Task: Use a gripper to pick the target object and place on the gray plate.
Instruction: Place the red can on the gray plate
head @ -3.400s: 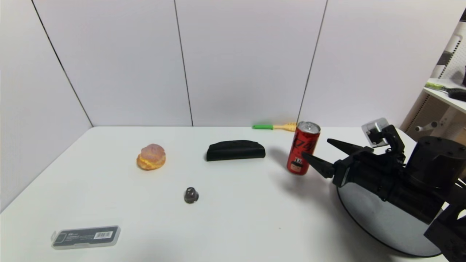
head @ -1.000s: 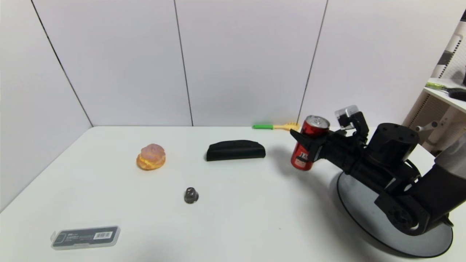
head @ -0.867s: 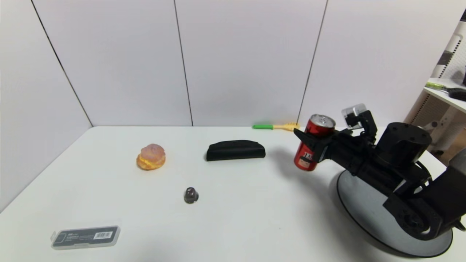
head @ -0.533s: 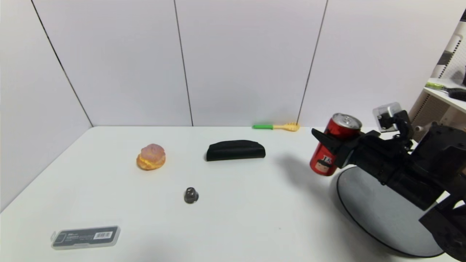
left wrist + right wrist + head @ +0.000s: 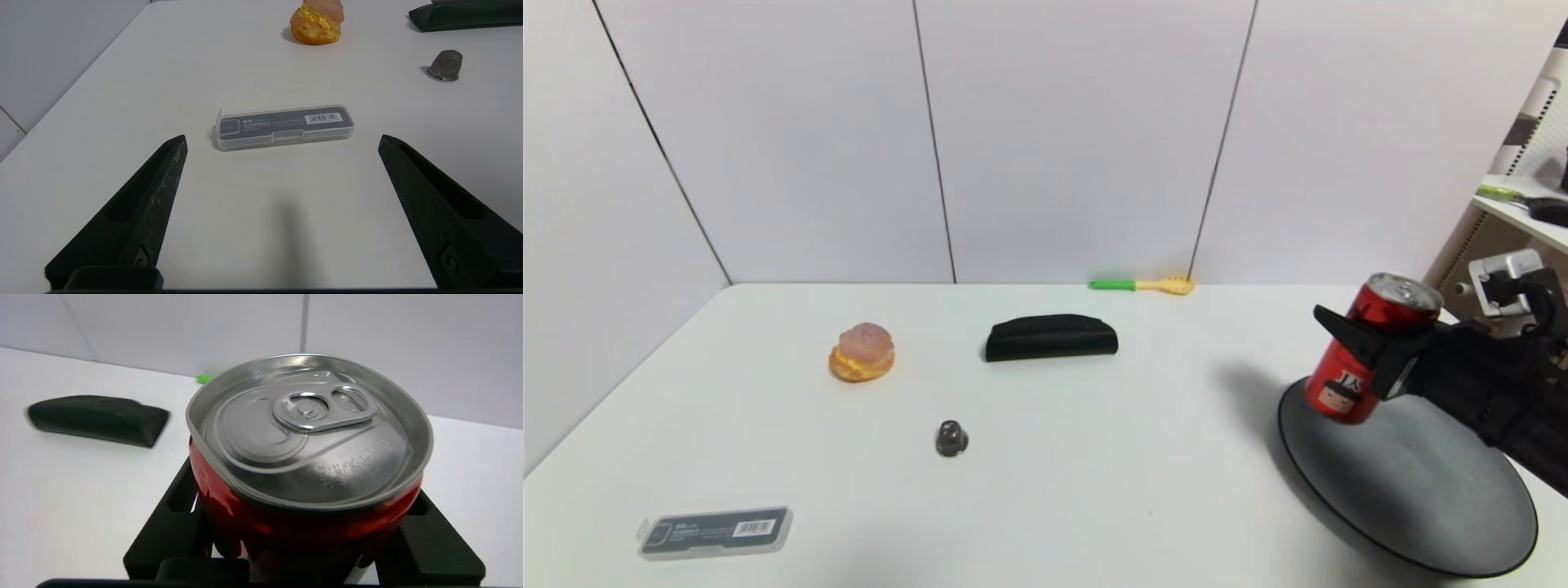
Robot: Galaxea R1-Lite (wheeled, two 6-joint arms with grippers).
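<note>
Next, I release the red can with my right gripper near the middle of the gray plate (image 5: 1382,460), slightly toward the black pouch.
My right gripper (image 5: 1372,347) is shut on the red can (image 5: 1364,351), gripping its upper body and holding it tilted, above the far left edge of the gray plate (image 5: 1413,490). In the right wrist view the can's silver top (image 5: 306,424) fills the middle, with a black finger on each side. My left gripper (image 5: 282,141) is open and empty, low over the table's front left.
A clear plastic case (image 5: 716,531) lies at front left, also in the left wrist view (image 5: 284,126). A cream puff (image 5: 862,351), a small dark cone (image 5: 952,438), a black pouch (image 5: 1051,336) and a green-handled fork (image 5: 1143,285) lie farther back.
My right gripper closed on the can, lifted it off the table and carried it right and toward me, from beside the pouch to above the plate's edge.
</note>
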